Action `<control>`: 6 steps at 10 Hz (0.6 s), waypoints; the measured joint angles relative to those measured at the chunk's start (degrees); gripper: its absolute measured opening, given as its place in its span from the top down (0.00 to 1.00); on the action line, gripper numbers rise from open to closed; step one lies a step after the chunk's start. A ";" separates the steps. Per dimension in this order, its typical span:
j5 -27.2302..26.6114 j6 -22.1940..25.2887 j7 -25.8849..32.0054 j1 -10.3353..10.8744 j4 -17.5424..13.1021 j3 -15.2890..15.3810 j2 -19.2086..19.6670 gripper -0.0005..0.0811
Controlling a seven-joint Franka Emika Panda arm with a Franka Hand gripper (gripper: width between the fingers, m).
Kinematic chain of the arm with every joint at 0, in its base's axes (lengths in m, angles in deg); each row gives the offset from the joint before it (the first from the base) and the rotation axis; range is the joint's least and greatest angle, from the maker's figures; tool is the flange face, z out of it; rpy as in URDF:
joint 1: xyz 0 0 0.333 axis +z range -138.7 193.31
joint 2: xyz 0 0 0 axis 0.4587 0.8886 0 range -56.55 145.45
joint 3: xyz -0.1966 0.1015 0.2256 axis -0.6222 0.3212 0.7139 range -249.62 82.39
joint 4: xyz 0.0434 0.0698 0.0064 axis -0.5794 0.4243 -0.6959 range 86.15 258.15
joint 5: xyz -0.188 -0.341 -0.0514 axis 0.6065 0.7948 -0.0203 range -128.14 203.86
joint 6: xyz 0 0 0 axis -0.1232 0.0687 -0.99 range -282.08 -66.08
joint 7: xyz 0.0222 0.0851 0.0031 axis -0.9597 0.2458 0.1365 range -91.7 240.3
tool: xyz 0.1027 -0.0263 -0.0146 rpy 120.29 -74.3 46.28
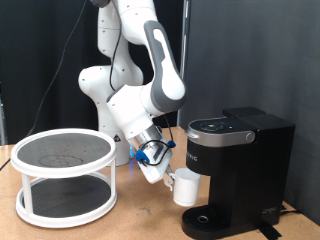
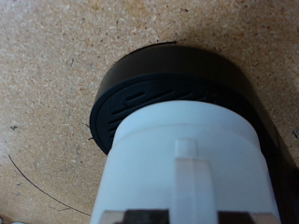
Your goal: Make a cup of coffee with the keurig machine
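Observation:
My gripper has the white cup, now tilted just above the drip tray. It will let go of the cup upright on the slotted round drip tray (image 1: 205, 221) (image 2: 184, 119) of the black keurig machine.
My gripper (image 1: 163, 168) is shut on the white cup (image 1: 187, 187) and holds it tilted in the air, just above the round drip tray (image 1: 205, 221) of the black keurig machine (image 1: 240, 160). The machine's lid is down. The cup is at the machine's front, on the exterior view's left side of it. In the wrist view the cup (image 2: 187, 159) fills the lower half, with its handle ridge facing the camera. The black slotted drip tray (image 2: 140, 98) lies right behind it. My fingertips (image 2: 126, 217) barely show at the frame's edge.
A white two-tier round rack (image 1: 65, 175) with dark mesh shelves stands on the wooden table (image 1: 140, 225) at the exterior view's left. A dark curtain hangs behind. A thin cable lies on the table in the wrist view (image 2: 37, 187).

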 joint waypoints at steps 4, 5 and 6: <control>-3.01 -1.73 0.48 0.34 -2.10 2.49 2.04 0.99; -3.38 -2.13 0.48 0.38 -2.51 2.96 2.57 0.99; -3.88 -2.39 0.48 0.40 -2.92 3.39 3.01 0.99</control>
